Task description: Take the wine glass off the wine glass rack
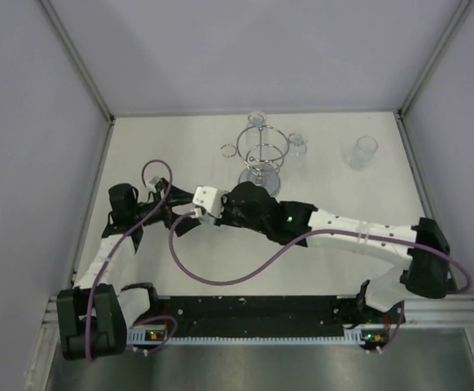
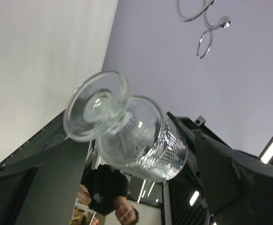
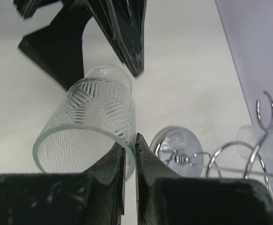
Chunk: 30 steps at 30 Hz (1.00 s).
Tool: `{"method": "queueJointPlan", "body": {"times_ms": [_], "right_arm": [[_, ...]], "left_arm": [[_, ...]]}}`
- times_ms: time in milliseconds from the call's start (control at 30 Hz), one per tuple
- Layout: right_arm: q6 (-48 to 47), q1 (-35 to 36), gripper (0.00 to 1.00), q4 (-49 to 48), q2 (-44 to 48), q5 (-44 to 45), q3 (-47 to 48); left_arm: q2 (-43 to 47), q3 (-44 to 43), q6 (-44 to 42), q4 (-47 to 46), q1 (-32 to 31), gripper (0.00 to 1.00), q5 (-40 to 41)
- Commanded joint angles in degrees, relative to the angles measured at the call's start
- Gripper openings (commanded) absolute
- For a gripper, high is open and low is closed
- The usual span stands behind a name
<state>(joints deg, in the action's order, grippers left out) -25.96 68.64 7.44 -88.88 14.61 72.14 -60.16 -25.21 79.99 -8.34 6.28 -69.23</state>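
Observation:
I will release the ribbed wine glass from my right gripper on the table (image 1: 370,180) just in front of the loose glass.
A ribbed clear wine glass (image 3: 92,122) lies on its side in the air, off the wine glass rack (image 1: 261,156). My right gripper (image 3: 131,152) is shut on its rim, one finger inside the bowl and one outside. My left gripper (image 2: 139,145) is open around the same glass (image 2: 136,140) near its foot, with a finger on each side. In the top view both grippers meet left of the rack, the left (image 1: 166,204) and the right (image 1: 186,218). The rack also shows in the right wrist view (image 3: 221,157) and the left wrist view (image 2: 204,28).
Two more glasses (image 1: 257,119) (image 1: 299,143) hang on the rack, one showing in the right wrist view (image 3: 263,140). A loose glass (image 1: 359,151) stands on the table at the back right. Purple walls enclose the back and sides. Purple cables loop over both arms.

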Motion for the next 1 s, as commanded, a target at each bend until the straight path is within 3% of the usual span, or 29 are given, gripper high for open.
{"method": "queueJointPlan", "body": {"times_ms": [0, 133, 300, 433, 633, 800, 967], "right_arm": [[-0.5, -2.6, 0.00, 16.0, 14.3, -11.9, 3.4], [-0.3, -5.4, 0.00, 29.1, 22.7, -18.1, 3.5], [0.6, -13.5, 0.00, 39.0, 31.6, -19.4, 5.5], [2.0, -21.3, 0.00, 46.0, 37.5, -18.4, 9.6], [7.1, -40.3, 0.00, 50.6, 44.4, -16.6, 7.4], [12.7, -60.2, 0.00, 54.8, 42.8, -27.2, 4.1], [13.4, -81.0, 0.00, 54.5, 34.1, -30.7, 0.4]], "left_arm": [[-1.1, -7.3, -18.1, 5.1, 1.4, 0.98, 2.9], [-4.3, -13.8, -34.4, 19.0, 1.2, 0.98, 7.2], [-7.2, -14.6, -33.7, 17.8, 1.3, 0.97, 6.9], [-7.0, -17.6, -41.2, 22.8, 1.3, 0.95, 8.9], [-3.0, -22.1, -55.2, 28.1, -0.7, 0.93, 14.8], [3.7, -24.9, -67.6, 29.2, -12.1, 0.93, 23.1], [9.0, -25.3, -78.0, 30.2, -21.6, 0.94, 31.5]]}}
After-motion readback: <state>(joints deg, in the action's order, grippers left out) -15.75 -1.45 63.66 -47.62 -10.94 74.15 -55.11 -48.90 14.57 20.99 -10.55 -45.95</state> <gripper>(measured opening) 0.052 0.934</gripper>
